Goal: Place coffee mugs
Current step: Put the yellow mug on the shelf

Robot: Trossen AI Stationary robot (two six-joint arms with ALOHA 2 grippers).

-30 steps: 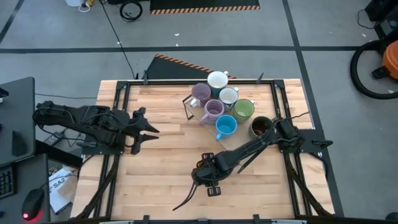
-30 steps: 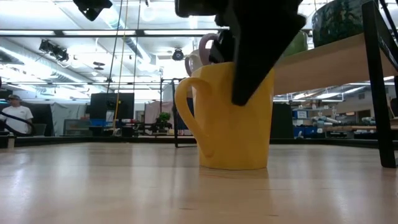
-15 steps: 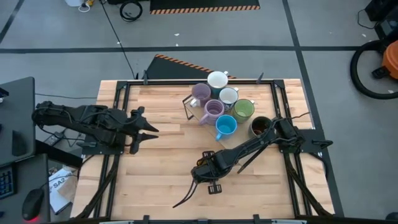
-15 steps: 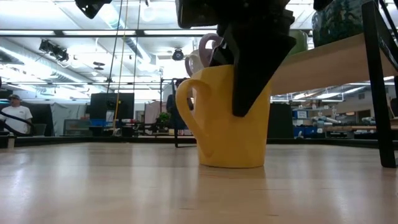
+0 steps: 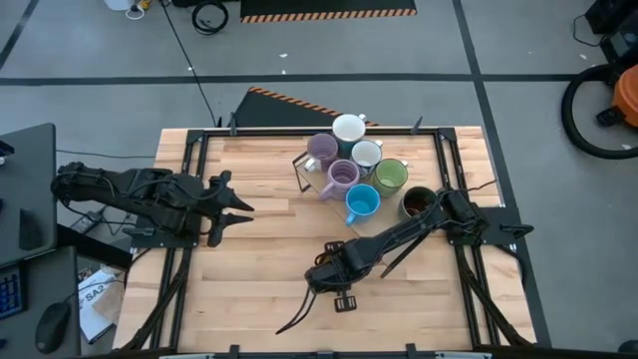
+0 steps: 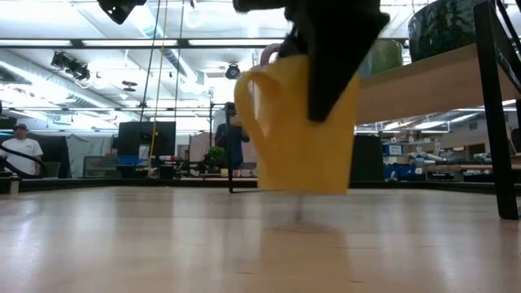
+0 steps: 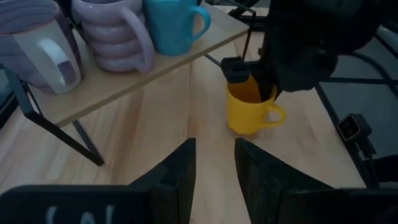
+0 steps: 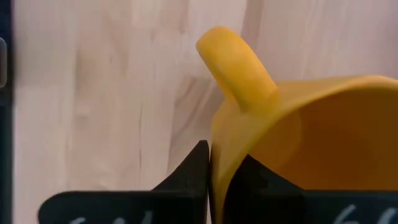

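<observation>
The robot's right gripper will set the yellow mug down on the shelf's front corner (image 5: 387,230) beside the blue and dark brown mugs. The yellow mug now hangs just above the table.
A yellow mug (image 6: 297,122) hangs just above the table near its front middle, also seen in the left wrist view (image 7: 249,111). My right gripper (image 5: 333,281) is over it, shut on its wall, and hides it in the high view. Several coffee mugs stand on a low wooden shelf (image 5: 329,194) at the far middle: lavender (image 5: 321,150), white (image 5: 348,129), blue (image 5: 362,201), green (image 5: 391,176), dark brown (image 5: 417,202). My left gripper (image 5: 244,209) hovers open at the table's left side, holding nothing. My right gripper pinches the yellow mug's wall at the rim (image 8: 217,134), right beside the handle's root (image 8: 239,74). One finger is inside the mug and one finger (image 8: 189,171) outside. The fingers come from above, pointing steeply down. The mug hangs clear of the table, slightly tilted.
The shelf's thin black legs (image 5: 299,172) stand on the table's middle part. Bare wood lies between the two arms and along the front edge (image 5: 259,309). A loose black cable (image 5: 294,321) trails near the front edge under the right arm.
My right gripper has risen a little with the yellow mug. The mug stood on the table a second ago and now hangs just clear of it, tipped slightly.
</observation>
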